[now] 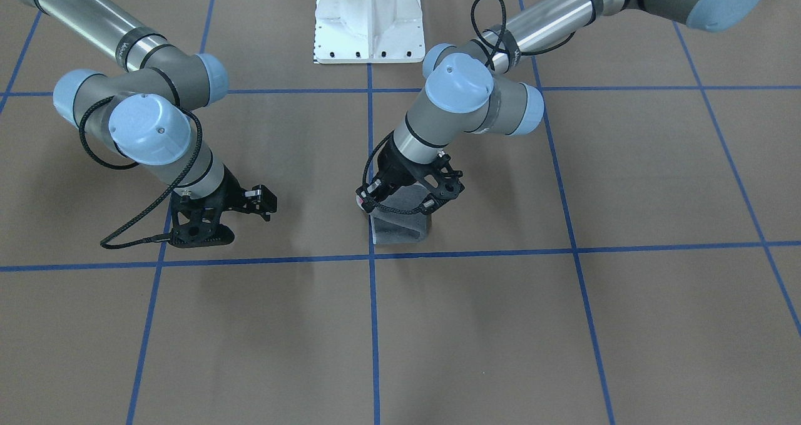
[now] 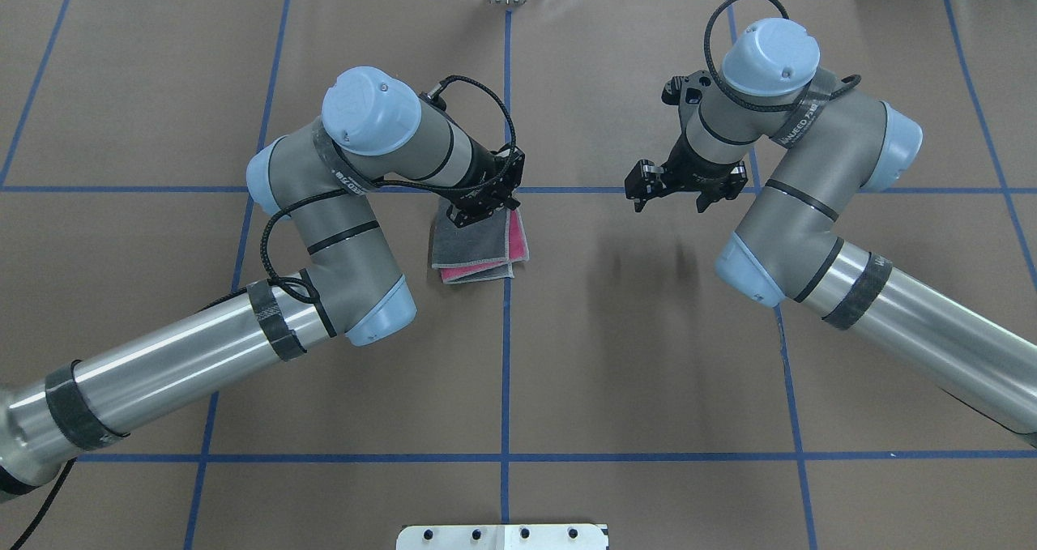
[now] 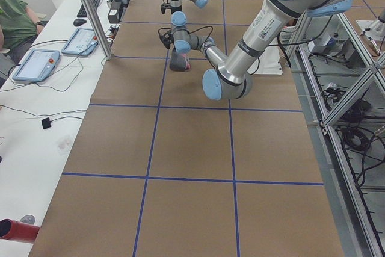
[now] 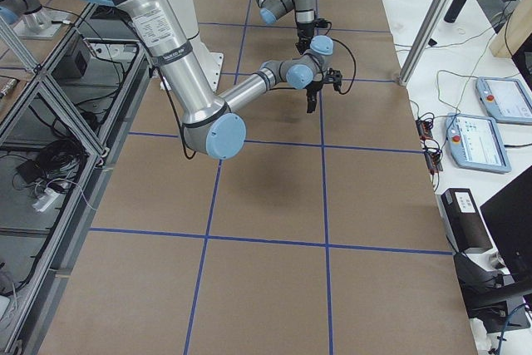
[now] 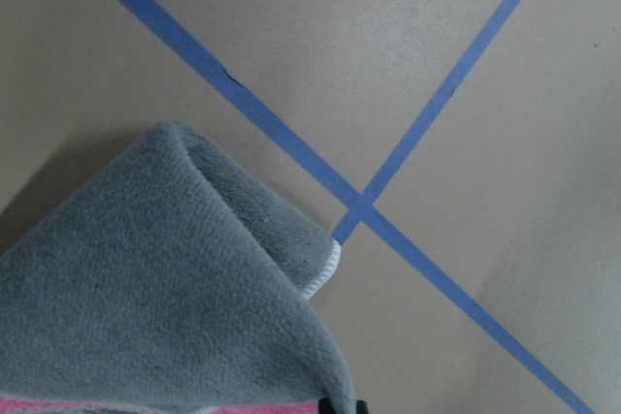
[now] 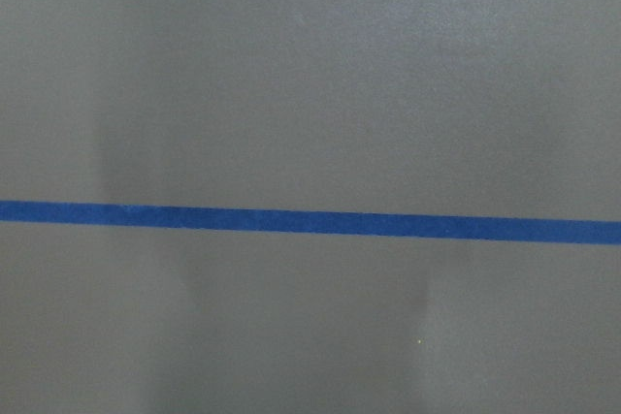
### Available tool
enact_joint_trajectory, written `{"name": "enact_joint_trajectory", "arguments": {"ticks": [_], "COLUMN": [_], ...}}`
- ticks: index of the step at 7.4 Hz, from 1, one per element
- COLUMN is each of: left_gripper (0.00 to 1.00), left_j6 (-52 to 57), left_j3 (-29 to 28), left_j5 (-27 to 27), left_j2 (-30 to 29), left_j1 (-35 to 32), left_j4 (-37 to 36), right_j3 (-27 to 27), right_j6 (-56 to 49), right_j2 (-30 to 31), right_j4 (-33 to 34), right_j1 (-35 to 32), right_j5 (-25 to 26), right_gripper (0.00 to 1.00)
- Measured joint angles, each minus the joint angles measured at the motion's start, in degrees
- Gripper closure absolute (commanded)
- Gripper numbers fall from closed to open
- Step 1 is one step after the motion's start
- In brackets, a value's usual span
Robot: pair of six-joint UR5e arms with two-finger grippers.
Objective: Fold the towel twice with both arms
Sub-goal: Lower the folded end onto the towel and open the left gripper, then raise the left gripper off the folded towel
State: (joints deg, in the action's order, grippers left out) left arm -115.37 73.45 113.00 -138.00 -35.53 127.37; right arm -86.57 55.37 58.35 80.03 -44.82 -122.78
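Observation:
Next, I let go of the towel's raised edge, now held off the table, with my left gripper over its lying grey corner (image 1: 377,234) (image 5: 314,253) next to the blue tape crossing.
The towel (image 2: 474,246) lies folded near the table's middle, grey face up, with pink showing along its near and right edges. My left gripper (image 2: 486,206) is over its far edge and looks shut on it. In the front view the left gripper (image 1: 400,209) holds the grey cloth (image 1: 400,230) raised off the table. The left wrist view shows a lifted grey fold (image 5: 146,307) and black fingertips (image 5: 342,406) at the bottom edge. My right gripper (image 2: 671,202) is open and empty, off to the towel's right. It also shows in the front view (image 1: 203,237).
Brown table paper carries a blue tape grid (image 2: 506,331). The white bolted pedestal (image 1: 368,18) stands at the robot's side. A side desk holds tablets (image 3: 36,64) with a seated person (image 3: 12,16) beside it, beyond the far table edge.

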Motion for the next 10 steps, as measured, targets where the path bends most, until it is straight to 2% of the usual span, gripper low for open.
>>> {"name": "enact_joint_trajectory", "arguments": {"ticks": [3,6,7,8,10], "left_gripper": [1.0,1.0,0.91,0.01,0.0], "left_j6": [0.1,0.5,0.6,0.4,0.4], "left_j3": [-4.5,-5.0,-5.0,-5.1,-5.0], "left_j5": [-2.1,-2.0,-2.0,-2.0,-2.0], "left_j2": [-0.7,-0.4,-0.2,-0.1,0.2], "left_j1": [-0.1,-0.9,-1.2,-1.2,-1.1], "left_j4": [3.4,4.2,4.2,4.0,4.0], "right_j3": [0.0,0.0,0.0,0.1,0.1], "right_j6": [0.0,0.0,0.0,0.1,0.5], "right_j2": [0.0,-0.1,-0.1,-0.1,-0.2], "right_j4": [0.0,0.0,0.0,0.0,0.0], "right_j1": [0.0,0.1,0.1,0.2,0.2], "right_j5": [0.3,0.4,0.5,0.5,0.5], "right_gripper": [0.0,0.0,0.0,0.0,0.0]}}
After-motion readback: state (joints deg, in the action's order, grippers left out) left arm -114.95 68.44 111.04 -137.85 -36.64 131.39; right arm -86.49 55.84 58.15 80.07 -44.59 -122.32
